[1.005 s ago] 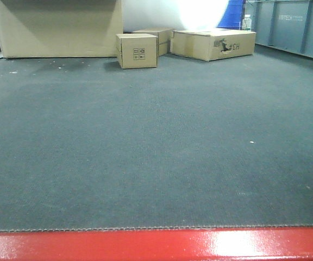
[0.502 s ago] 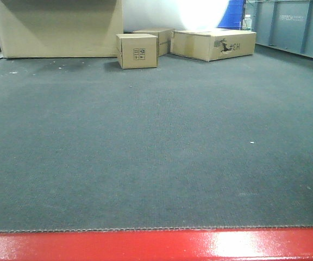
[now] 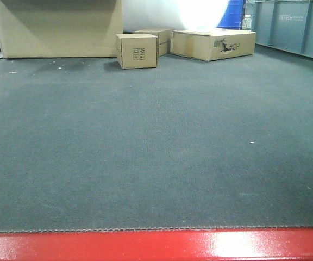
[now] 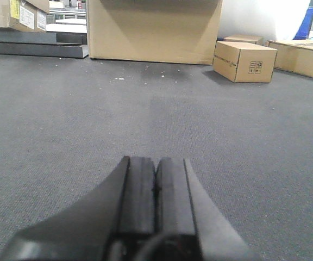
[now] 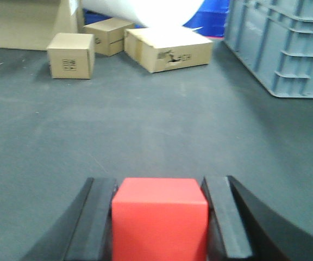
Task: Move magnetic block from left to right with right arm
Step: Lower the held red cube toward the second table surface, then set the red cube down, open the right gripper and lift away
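The magnetic block, now held over the carpet, will be set down by my right gripper on the carpet (image 3: 187, 144) between the flat cardboard box and the red edge.
In the right wrist view the magnetic block (image 5: 160, 217), a plain red cube, sits between the two black fingers of my right gripper (image 5: 159, 185), which is shut on it, a pad against each side. Grey carpet lies beyond the cube. My left gripper (image 4: 156, 161) shows in the left wrist view with its black pads pressed together and nothing between them, low over the carpet. Neither the grippers nor the cube show in the front view.
A small cardboard box (image 3: 137, 50), a flat cardboard box (image 3: 213, 44) and a large one (image 3: 58, 27) stand at the far edge of the carpet. Grey plastic crates (image 5: 279, 46) line the right side. A red edge (image 3: 156, 246) runs along the front.
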Robot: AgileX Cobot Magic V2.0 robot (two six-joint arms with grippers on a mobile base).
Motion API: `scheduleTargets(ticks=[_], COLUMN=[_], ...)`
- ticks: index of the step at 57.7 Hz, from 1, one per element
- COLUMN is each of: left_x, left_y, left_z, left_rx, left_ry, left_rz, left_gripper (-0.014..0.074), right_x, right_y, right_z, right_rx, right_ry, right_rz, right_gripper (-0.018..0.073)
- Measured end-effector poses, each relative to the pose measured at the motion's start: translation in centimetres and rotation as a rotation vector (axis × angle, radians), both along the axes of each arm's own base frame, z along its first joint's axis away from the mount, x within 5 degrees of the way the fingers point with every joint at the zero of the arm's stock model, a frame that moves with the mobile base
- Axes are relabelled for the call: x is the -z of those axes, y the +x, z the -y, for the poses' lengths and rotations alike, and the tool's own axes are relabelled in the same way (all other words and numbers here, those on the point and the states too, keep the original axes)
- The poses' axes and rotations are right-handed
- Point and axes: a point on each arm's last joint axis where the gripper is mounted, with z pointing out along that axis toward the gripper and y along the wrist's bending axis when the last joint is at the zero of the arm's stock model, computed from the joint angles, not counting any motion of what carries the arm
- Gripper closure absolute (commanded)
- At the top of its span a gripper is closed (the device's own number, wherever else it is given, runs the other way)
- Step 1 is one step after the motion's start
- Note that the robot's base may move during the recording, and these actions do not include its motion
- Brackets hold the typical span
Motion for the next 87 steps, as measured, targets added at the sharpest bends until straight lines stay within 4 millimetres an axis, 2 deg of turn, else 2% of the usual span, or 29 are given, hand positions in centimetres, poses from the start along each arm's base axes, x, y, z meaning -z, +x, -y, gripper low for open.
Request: scheduleTargets(ticks=[4,13,20,28,36,43,51,66,77,82,87], left_x=[0.0,0.0,0.0,0.0,0.0,0.0,0.0,0.0,0.0,0.0,0.0], left_y=[0.0,0.0,0.0,0.0,0.0,0.0,0.0,0.0,0.0,0.0,0.0], left_z=[0.0,0.0,0.0,0.0,0.0,0.0,0.0,0.0,0.0,0.0,0.0], left_rx=[0.000,0.000,0.000,0.000,0.000,0.000,0.000,0.000,0.000,0.000,0.000], left_ry=[0.000,0.000,0.000,0.000,0.000,0.000,0.000,0.000,0.000,0.000,0.000], left_rz=[0.000,0.000,0.000,0.000,0.000,0.000,0.000,0.000,0.000,0.000,0.000], left_gripper=[0.0722,0.0722,0.0722,0.0722,0.0722,0.0722,0.0722,0.0722,0.0722,0.0722,0.0722], right_x=[-1.3,-3.3,-3.4,-2.6,-0.6,1.7,5.4,12.1,14.9,15.3,15.4], right_y=[1.6,6.0,9.4,12.6,15.8,18.1,20.4,23.0,23.6,23.7,23.7], right_z=[-0.7,-3.9,-7.5,-11.7,-15.3,-17.2,-19.2,-21.2,-21.7,-21.7,-21.7], right_rx=[-0.036,-0.170,-0.265,-0.346,-0.377,-0.374,-0.354,-0.298,-0.283,-0.281,-0.280], right_ry=[-0.007,-0.039,-0.088,-0.123,-0.113,-0.118,-0.116,-0.134,-0.160,-0.165,-0.166], right_rz=[-0.025,-0.125,-0.241,-0.355,-0.498,-0.607,-0.729,-0.903,-0.969,-0.980,-0.981], right_gripper=[0.0307,0.0307,0.0307,0.0307,0.0307,0.0307,0.0307,0.0307,0.0305,0.0259,0.0130])
